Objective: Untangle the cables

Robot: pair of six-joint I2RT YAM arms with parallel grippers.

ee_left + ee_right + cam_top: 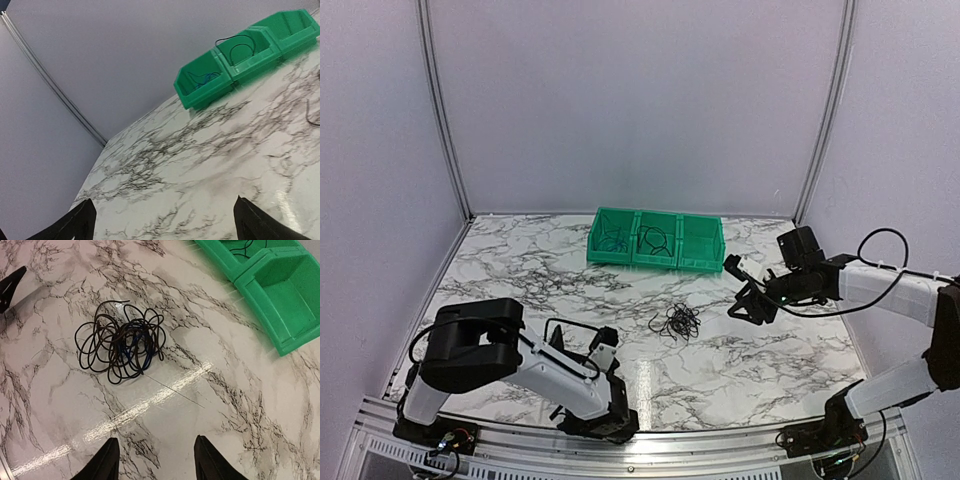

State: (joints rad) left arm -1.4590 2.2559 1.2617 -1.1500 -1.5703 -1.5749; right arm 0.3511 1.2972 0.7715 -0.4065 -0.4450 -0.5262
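Note:
Next, my right gripper closes on the clump's outer black loops (695, 313) (158, 348), at the edge of the tangled cables that faces that gripper.
The cables form a small knotted clump (675, 322) of black loops with a blue strand inside (120, 346), lying on the marble table near its middle. My right gripper (156, 440) is open with nothing between its fingers. It hovers to the right of the clump (752, 300), apart from it. My left gripper (164, 200) is wide open and empty, low at the near left, far from the clump. One black loop shows at the right edge of the left wrist view (312, 112).
A row of three green bins (692, 262) stands at the back of the table. The left bin holds a blue cable (202, 79), the middle one a black cable (242, 50). The right bin (285, 295) looks empty. Walls close in the left, back and right.

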